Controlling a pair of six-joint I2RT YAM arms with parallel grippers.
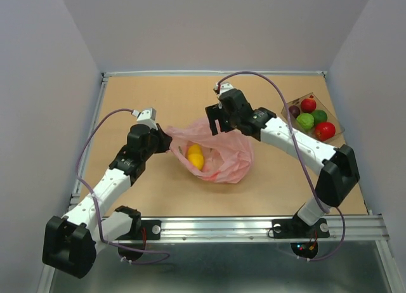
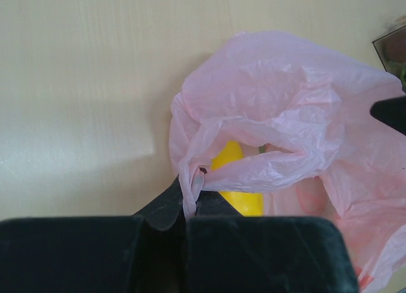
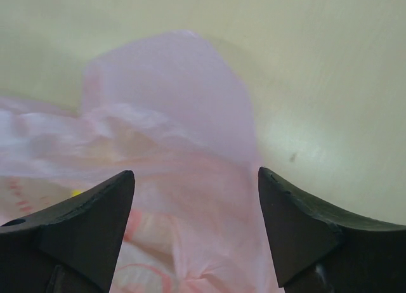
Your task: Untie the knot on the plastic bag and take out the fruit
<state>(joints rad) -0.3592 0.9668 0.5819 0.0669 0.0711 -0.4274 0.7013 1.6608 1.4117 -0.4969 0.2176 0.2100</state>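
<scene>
The robot's left gripper will set the pink plastic bag down on the table (image 1: 165, 131) (image 2: 174, 110) by its fingers, farther from the clear box.
The pink plastic bag (image 1: 219, 152) lies open in the middle of the table, with the yellow lemon-shaped fruit (image 1: 195, 157) showing in its mouth. My left gripper (image 1: 166, 139) is shut on a twisted strip of the bag's rim (image 2: 190, 190) at its left side; the lemon (image 2: 238, 179) lies just behind. My right gripper (image 1: 216, 120) is open above the bag's far edge, its fingers (image 3: 95, 210) wide apart over pink plastic (image 3: 184, 179). No tied knot shows. Two red, two green and one dark purple fruit (image 1: 309, 118) lie in the clear box.
The clear rigid box (image 1: 335, 123) stands at the far right of the table. Grey walls close in the back and sides. A metal rail (image 1: 254, 226) runs along the near edge by the arm bases.
</scene>
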